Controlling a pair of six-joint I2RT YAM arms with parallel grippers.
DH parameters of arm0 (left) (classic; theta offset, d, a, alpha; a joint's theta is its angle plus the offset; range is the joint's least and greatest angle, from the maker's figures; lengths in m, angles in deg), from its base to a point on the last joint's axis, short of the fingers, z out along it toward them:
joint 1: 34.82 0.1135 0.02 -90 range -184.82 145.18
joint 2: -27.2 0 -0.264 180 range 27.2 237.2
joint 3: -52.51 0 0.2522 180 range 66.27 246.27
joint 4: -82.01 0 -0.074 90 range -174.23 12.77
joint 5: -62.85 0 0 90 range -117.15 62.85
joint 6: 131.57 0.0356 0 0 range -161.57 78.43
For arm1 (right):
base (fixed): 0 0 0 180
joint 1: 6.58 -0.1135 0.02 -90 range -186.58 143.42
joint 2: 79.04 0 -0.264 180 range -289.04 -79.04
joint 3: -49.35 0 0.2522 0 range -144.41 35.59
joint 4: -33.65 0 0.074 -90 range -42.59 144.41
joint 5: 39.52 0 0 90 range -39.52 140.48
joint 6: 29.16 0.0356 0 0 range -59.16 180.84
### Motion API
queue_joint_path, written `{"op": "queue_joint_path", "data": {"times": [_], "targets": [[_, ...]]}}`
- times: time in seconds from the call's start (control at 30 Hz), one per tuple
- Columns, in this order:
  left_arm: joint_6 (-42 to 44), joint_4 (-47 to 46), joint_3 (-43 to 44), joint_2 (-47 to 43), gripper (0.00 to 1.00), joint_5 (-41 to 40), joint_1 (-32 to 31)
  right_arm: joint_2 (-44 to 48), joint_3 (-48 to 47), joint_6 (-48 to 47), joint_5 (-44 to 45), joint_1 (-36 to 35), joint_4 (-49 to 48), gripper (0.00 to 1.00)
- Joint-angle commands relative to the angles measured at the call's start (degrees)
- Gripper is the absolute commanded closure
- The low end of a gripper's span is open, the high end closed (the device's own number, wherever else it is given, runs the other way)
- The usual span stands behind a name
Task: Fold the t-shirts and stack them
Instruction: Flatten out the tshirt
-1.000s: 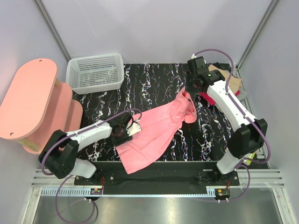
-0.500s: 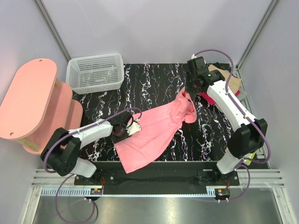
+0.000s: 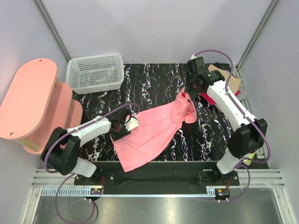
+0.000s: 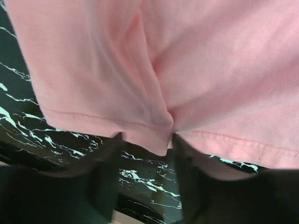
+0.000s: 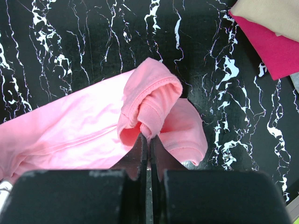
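Observation:
The bright pink t-shirt's lower end is bunched by a fold, so my left gripper will pinch the puckered hem point(image 4: 158, 143) and pull it toward the white mesh basket before folding.
The bright pink t-shirt point(image 3: 154, 128) lies stretched diagonally across the black marble table point(image 3: 154, 77). My left gripper point(image 3: 121, 127) is at its lower left edge. In the left wrist view the hem point(image 4: 161, 140) bunches and puckers between my fingers point(image 4: 189, 182), so the gripper point(image 4: 147, 137) is shut on it. My right gripper point(image 3: 189, 92) is shut on the collar end point(image 5: 152, 116) and holds it raised; its jaws point(image 5: 149, 135) are pressed together. Folded tan point(image 3: 227, 76) and red point(image 3: 237, 93) shirts are stacked at the back right, beside the right arm.
A white mesh basket point(image 3: 96, 72) stands at the back left. A pink oval-topped stool point(image 3: 25, 100) stands off the table's left side. The folded stack also shows in the right wrist view, tan point(image 5: 271, 14) over red point(image 5: 275, 51). Walls close in the back and sides.
My left gripper has moved only slightly, to the back and left, and the shirt's lower left edge has shifted a little with it. The right arm has not moved.

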Motion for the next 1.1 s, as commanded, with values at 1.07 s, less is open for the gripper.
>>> {"op": "queue_joint_path", "data": {"times": [1.07], "targets": [[2.63, 1.42, 6.46, 3.68, 0.82, 0.24, 4.09, 1.88, 1.18, 0.30, -0.62, 0.40, -2.03, 1.00]]}}
